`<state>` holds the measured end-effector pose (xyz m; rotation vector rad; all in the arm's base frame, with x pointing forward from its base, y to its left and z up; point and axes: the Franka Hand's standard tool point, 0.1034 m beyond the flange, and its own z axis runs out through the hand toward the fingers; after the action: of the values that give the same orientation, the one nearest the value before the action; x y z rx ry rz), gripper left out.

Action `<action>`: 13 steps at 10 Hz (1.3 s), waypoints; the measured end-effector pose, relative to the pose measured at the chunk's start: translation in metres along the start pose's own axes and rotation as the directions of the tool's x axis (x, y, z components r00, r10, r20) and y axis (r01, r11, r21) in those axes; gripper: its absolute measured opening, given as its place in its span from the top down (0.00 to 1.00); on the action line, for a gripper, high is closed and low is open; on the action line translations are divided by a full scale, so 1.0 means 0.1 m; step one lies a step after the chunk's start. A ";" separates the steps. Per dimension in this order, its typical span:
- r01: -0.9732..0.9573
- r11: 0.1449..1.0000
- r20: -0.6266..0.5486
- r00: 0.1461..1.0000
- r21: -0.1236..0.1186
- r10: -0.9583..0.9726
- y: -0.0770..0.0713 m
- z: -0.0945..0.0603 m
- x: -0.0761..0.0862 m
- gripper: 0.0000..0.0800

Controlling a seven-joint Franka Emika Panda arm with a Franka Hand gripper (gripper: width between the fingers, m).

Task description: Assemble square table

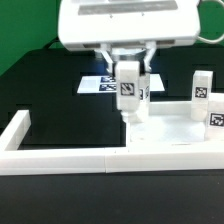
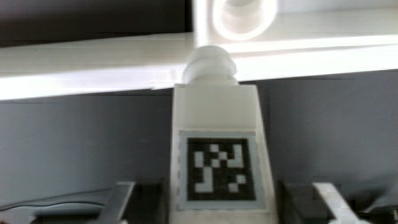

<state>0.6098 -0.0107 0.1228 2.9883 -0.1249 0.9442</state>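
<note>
Next, I release the white leg standing in the empty near corner of the slab (image 1: 143, 136) (image 2: 244, 15), next to the front bar.
My gripper (image 1: 129, 72) is shut on a white block leg (image 1: 128, 92) that carries a black-and-white tag and hangs upright. Its lower end is over the near left corner of the white square table slab (image 1: 175, 128); I cannot tell whether it touches. In the wrist view the leg (image 2: 217, 120) fills the middle between the two fingers (image 2: 135, 205), with my gripper (image 2: 221, 208) closed on its sides. A round socket (image 2: 240, 15) of the slab shows beyond the leg's tip. Two more tagged legs (image 1: 201, 85) (image 1: 216, 118) stand upright at the slab's right side.
Long white bars form a low fence along the front (image 1: 60, 157) and the exterior view's left (image 1: 16, 130). The marker board (image 1: 103, 84) lies flat behind the gripper on the black table. A white bar (image 2: 80, 78) crosses the wrist view behind the leg.
</note>
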 end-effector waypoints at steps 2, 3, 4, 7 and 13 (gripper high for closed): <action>-0.014 1.000 0.004 1.000 0.015 0.014 -0.05 0.07 -0.02 0.64; -0.009 1.000 0.010 1.000 0.019 0.008 -0.10 0.12 -0.05 0.64; -0.007 1.000 0.014 1.000 0.020 0.007 -0.11 0.13 -0.07 0.64; 0.000 1.000 0.032 0.999 0.025 -0.001 -0.17 0.20 -0.17 0.64; -0.001 1.000 0.034 0.999 0.016 0.001 -0.15 0.30 -0.30 0.64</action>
<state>0.6037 0.0060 0.0813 3.0198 -0.1194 0.8992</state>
